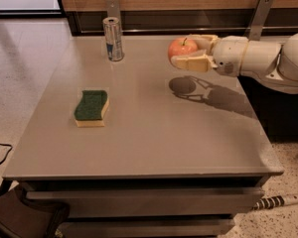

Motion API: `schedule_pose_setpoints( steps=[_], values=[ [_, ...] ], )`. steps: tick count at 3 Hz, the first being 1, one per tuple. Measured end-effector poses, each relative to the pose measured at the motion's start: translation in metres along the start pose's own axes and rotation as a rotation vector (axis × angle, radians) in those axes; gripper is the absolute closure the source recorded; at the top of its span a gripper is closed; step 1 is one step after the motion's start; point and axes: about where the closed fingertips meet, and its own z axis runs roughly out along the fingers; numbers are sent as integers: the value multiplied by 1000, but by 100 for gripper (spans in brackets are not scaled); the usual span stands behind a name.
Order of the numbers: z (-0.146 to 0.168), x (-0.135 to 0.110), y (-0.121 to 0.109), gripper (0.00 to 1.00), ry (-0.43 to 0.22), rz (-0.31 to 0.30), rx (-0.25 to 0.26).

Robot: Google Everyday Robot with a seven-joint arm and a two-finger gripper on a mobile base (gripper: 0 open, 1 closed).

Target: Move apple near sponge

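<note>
The apple will be released on the grey table, just off the sponge's edge [137,104] facing my arm.
The red-orange apple [181,47] with a short dark stem is held in my gripper [189,51], lifted above the grey table [154,133]; its shadow falls on the tabletop below. The gripper's cream fingers [192,62] close around the apple from the right, and my white arm reaches in from the right edge. The sponge [92,107], dark green on top with a yellow base, lies flat on the left part of the table, well to the left of and nearer than the apple.
A silver and blue drink can [112,38] stands upright at the table's back left. Two metal brackets and a wooden wall run behind the table. A dark object sits on the floor at lower left.
</note>
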Motion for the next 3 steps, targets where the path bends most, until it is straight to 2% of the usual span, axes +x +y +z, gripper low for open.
schedule_pose_setpoints(
  steps=[1,3],
  values=[
    [16,0,47,100,-11,17,-55],
    [54,13,113,100,-21,47,-195]
  ],
)
